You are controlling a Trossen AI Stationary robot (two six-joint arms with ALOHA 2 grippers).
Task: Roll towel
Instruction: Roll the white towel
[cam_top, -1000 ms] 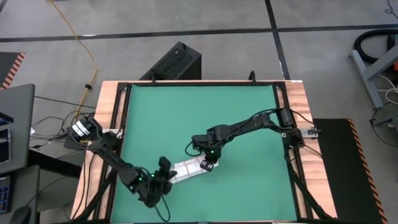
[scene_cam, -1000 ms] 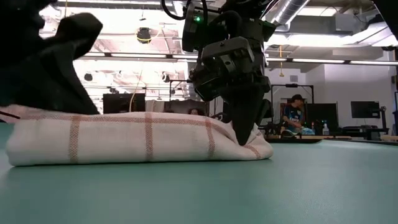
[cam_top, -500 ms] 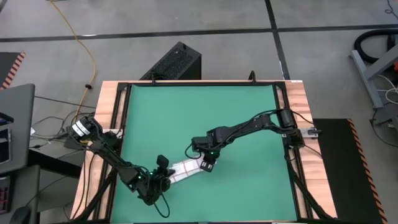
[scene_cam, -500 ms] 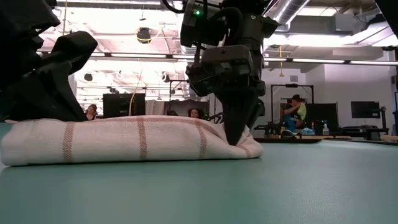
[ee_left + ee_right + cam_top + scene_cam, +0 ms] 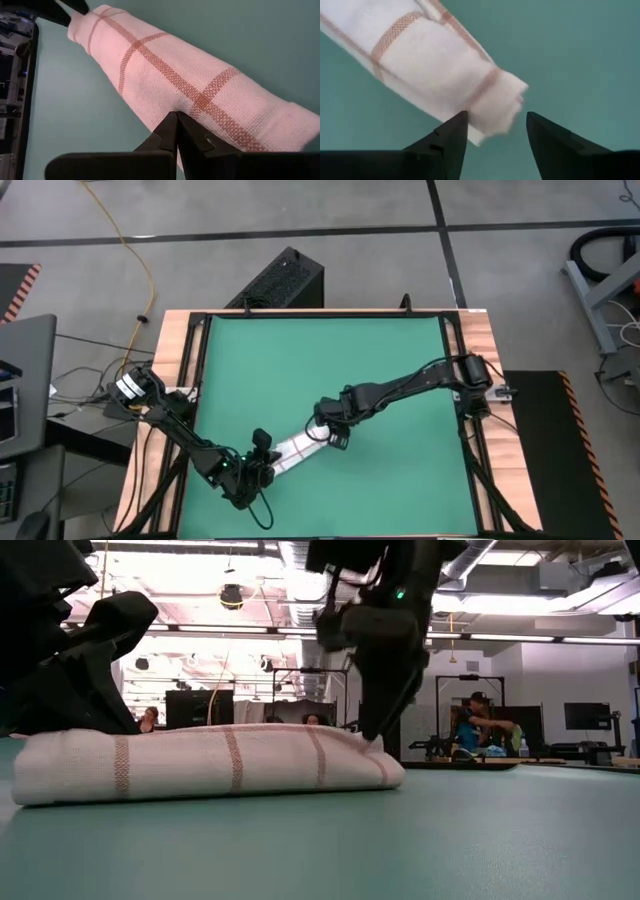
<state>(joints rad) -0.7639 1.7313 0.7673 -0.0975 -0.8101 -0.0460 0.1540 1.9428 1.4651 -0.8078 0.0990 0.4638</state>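
My right gripper should next grab the towel by the roll's end [image 5: 319,432] [image 5: 487,97] that is farthest from my left gripper.
The towel [image 5: 296,449], white with red-brown grid lines, lies as a roll on the green mat [image 5: 330,360], its long side down. My left gripper [image 5: 176,118] is shut, with its tips at the roll's side toward the table's left end. My right gripper [image 5: 495,124] hangs open above the roll's other end [image 5: 496,98], pointing steeply down, one finger on either side of that end. In the low view the towel [image 5: 200,760] stretches between the left gripper [image 5: 95,690] and the right gripper [image 5: 378,730]. My left gripper presses its shut fingertips [image 5: 170,125] against the roll's long side [image 5: 172,102], a short way in from its end. The fingers come slanting down from the table's near left. The roll rests on the mat. My right gripper: I cannot tell whether its fingers touch the roll's end.
The mat fills the table inside a black frame [image 5: 200,380] with wooden borders [image 5: 175,350]. Bare mat stretches toward the far edge and the right side. Beyond the table, people sit at desks in the room [image 5: 475,725].
My right gripper has opened and let go of the roll's end, then risen and rolled its wrist. The towel stays rolled on the mat; its end by the right gripper has drawn in a little toward the left gripper.
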